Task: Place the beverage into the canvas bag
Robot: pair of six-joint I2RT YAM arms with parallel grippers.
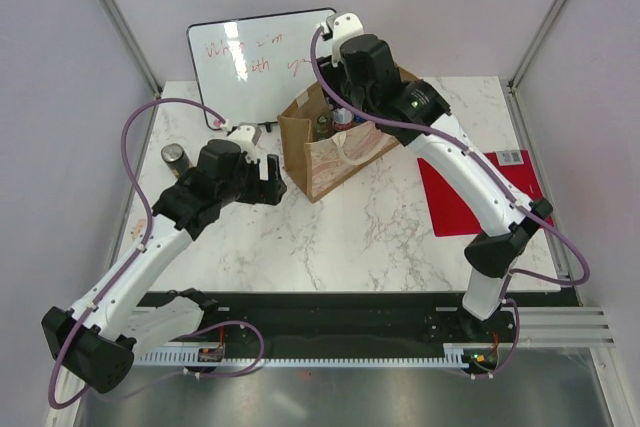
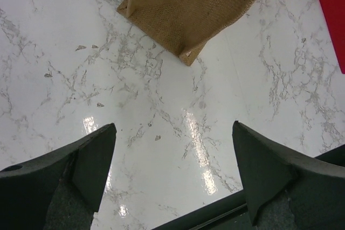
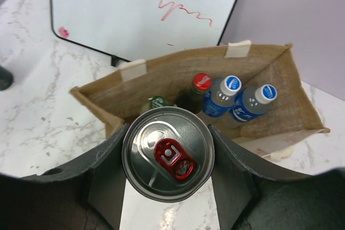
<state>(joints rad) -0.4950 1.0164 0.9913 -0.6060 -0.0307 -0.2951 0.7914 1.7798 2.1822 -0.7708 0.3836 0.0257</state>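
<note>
My right gripper is going to release the silver beverage can inside the canvas bag (image 1: 377, 117) (image 3: 232, 128), setting it free in front of the blue-capped water bottles. The can is still above the bag's near edge.
The tan canvas bag (image 1: 325, 152) stands open at the table's back middle, white handle on its pale printed side. In the right wrist view the canvas bag (image 3: 269, 87) holds two blue-capped water bottles (image 3: 229, 94), a red-capped dark bottle (image 3: 198, 87) and a green-capped bottle (image 3: 157, 103). My right gripper (image 3: 168, 154) is shut on a silver beverage can (image 3: 168, 153) with a red pull tab, held above the bag's near edge. My left gripper (image 2: 172, 171) is open and empty over bare marble, just left of the bag's corner (image 2: 186, 20).
A white board (image 1: 255, 62) with red writing leans behind the bag. Another can (image 1: 175, 159) stands at the left edge of the table. A red sheet (image 1: 470, 192) lies at the right. Grey walls enclose the table.
</note>
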